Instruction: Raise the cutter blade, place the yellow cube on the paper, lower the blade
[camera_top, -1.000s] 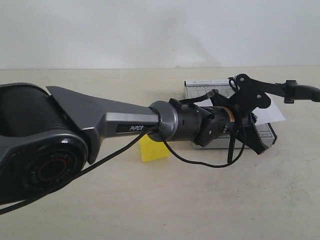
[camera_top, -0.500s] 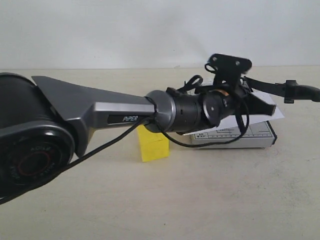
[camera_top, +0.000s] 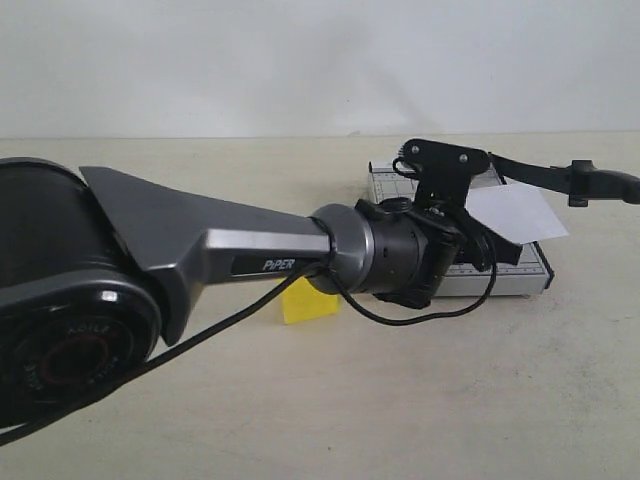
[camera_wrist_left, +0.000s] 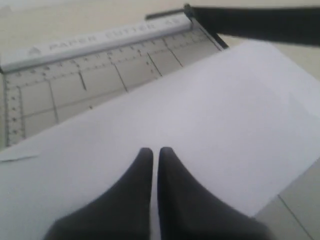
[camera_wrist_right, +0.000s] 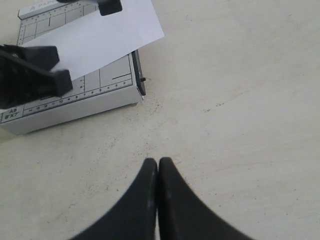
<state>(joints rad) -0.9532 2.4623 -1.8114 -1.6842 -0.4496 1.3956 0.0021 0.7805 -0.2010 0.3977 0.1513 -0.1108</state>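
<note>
My left gripper is to turn the crooked paper straight next. Then it should leave the paper and close on opposite sides of the yellow cube (camera_top: 309, 299) on the table beside the grey trimmer.
The cutter blade (camera_top: 560, 176) stands raised over the far right of the grey trimmer (camera_top: 500, 277), its handle end (camera_top: 608, 184) out to the right; it also crosses the left wrist view as a dark blade (camera_wrist_left: 260, 22). The paper (camera_top: 515, 210) lies across the trimmer board, white and flat (camera_wrist_left: 200, 115). My left gripper (camera_top: 497, 243) hovers just above the paper (camera_wrist_left: 155, 150), shut with nothing held. The yellow cube (camera_top: 305, 300) sits on the table left of the trimmer, partly hidden by the left arm. My right gripper (camera_wrist_right: 158, 161) is shut and empty over bare table, apart from the trimmer (camera_wrist_right: 75, 102).
The left arm's big grey link (camera_top: 200, 255) fills the near left of the exterior view, a black cable (camera_top: 400, 318) hanging under it. A pale wall (camera_top: 300, 60) backs the table. The right gripper does not show in the exterior view.
The left wrist swung up over the trimmer and has come back down, turning, so the gripper now sits lower above the paper. Blade, paper and cube have not moved.
</note>
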